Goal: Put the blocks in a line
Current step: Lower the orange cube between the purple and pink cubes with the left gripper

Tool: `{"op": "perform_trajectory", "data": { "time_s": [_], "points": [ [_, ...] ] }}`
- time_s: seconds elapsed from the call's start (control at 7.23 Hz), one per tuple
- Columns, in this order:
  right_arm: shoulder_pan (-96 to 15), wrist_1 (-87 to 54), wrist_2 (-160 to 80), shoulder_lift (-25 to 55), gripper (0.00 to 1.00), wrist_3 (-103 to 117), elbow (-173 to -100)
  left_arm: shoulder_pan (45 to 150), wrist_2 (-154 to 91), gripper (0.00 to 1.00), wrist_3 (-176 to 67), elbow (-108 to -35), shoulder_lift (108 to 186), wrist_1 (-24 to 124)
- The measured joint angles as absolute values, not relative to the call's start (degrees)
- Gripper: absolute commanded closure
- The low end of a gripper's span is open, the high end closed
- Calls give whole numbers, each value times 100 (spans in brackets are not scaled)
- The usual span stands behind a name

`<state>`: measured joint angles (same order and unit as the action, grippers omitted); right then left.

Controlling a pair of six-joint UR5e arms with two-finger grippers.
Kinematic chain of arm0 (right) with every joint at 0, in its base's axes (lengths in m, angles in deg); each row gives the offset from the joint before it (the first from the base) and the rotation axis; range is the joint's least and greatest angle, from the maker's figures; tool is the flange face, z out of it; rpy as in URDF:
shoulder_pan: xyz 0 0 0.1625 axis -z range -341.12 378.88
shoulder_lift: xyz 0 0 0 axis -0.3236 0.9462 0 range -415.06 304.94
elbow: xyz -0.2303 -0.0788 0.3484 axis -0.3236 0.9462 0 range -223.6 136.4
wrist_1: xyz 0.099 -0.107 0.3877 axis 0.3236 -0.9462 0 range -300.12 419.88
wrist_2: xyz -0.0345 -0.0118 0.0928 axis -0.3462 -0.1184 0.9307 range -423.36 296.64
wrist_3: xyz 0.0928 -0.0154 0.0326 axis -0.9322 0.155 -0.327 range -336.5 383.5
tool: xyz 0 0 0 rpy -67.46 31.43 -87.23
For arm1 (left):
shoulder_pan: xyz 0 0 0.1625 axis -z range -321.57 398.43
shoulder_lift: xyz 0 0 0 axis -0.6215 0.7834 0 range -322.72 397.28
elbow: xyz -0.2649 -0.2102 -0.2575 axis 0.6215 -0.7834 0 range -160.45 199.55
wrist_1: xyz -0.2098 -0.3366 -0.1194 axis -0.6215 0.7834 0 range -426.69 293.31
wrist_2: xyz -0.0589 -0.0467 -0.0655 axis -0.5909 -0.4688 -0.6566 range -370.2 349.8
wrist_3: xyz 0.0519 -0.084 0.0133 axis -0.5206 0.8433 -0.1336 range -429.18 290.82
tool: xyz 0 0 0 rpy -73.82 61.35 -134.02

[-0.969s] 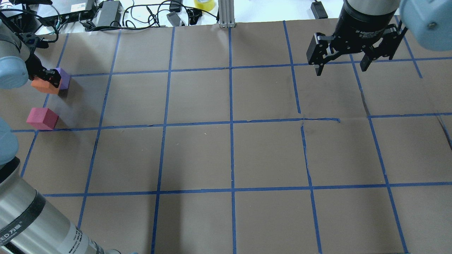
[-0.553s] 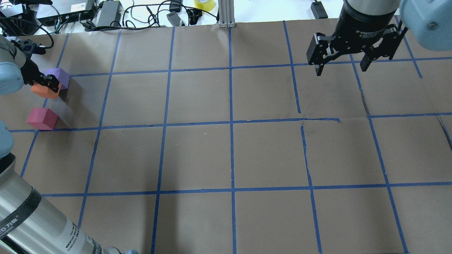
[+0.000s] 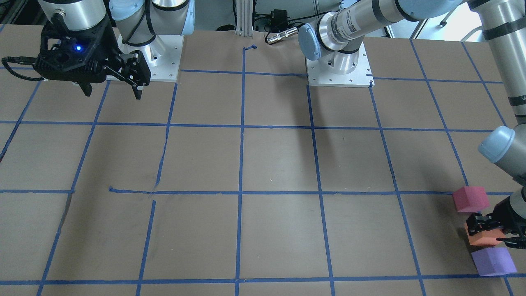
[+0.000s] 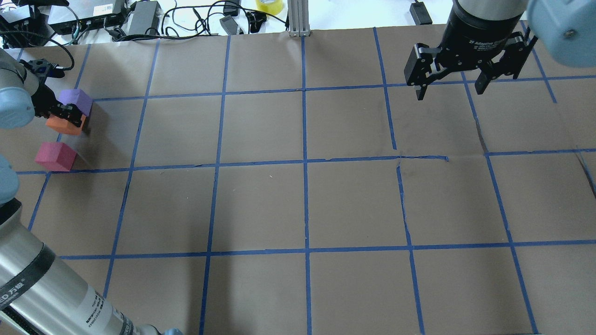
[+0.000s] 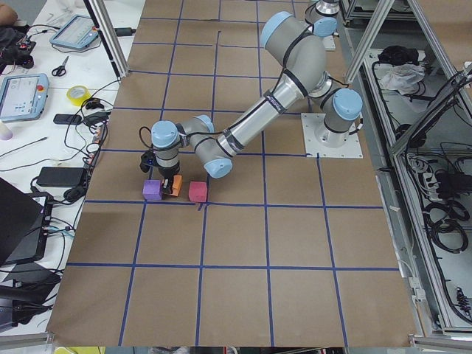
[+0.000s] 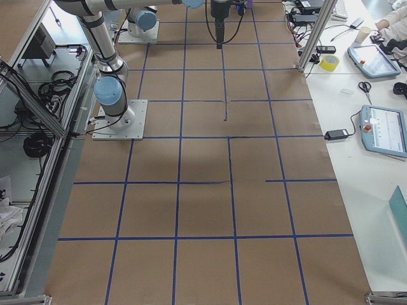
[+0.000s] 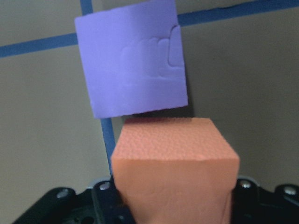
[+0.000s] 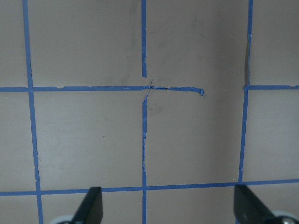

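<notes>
Next, my left gripper lets go of the orange block on the table (image 3: 483, 232) (image 7: 148, 190) between the red-pink block and the purple block.
Three blocks sit at the table's far-left edge in the overhead view: purple (image 4: 74, 99), orange (image 4: 65, 125), red-pink (image 4: 55, 156). My left gripper (image 4: 64, 119) is shut on the orange block, just in front of the purple one. The left wrist view shows the orange block (image 7: 175, 163) between the jaws, with the purple block (image 7: 133, 65) right beyond it. From the front, red-pink (image 3: 470, 199), orange (image 3: 485, 237) and purple (image 3: 493, 261) stand in a rough row. I cannot tell whether the orange block touches the table. My right gripper (image 4: 450, 93) is open and empty, high at the far right.
Brown paper with a blue tape grid (image 4: 305, 160) covers the table. Cables, power bricks and a yellow tape roll (image 4: 269, 5) lie beyond the far edge. A metal post (image 4: 298, 18) stands at the far middle. The arm bases (image 3: 339, 70) are bolted on at the robot's side.
My left gripper has shifted the orange block a little toward the red-pink one, away from the purple block, which shows more. The right arm has not moved.
</notes>
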<state>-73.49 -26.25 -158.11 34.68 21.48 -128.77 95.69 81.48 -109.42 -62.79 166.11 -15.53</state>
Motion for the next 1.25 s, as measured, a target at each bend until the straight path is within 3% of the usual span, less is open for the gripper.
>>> {"op": "perform_trajectory", "data": {
  "time_s": [1.25],
  "points": [
    [-7349, -2626, -15811, 3468, 0, 2148, -12877, 9351, 7992, 100, -10951, -6266, 16754, -1554]
  ]
}}
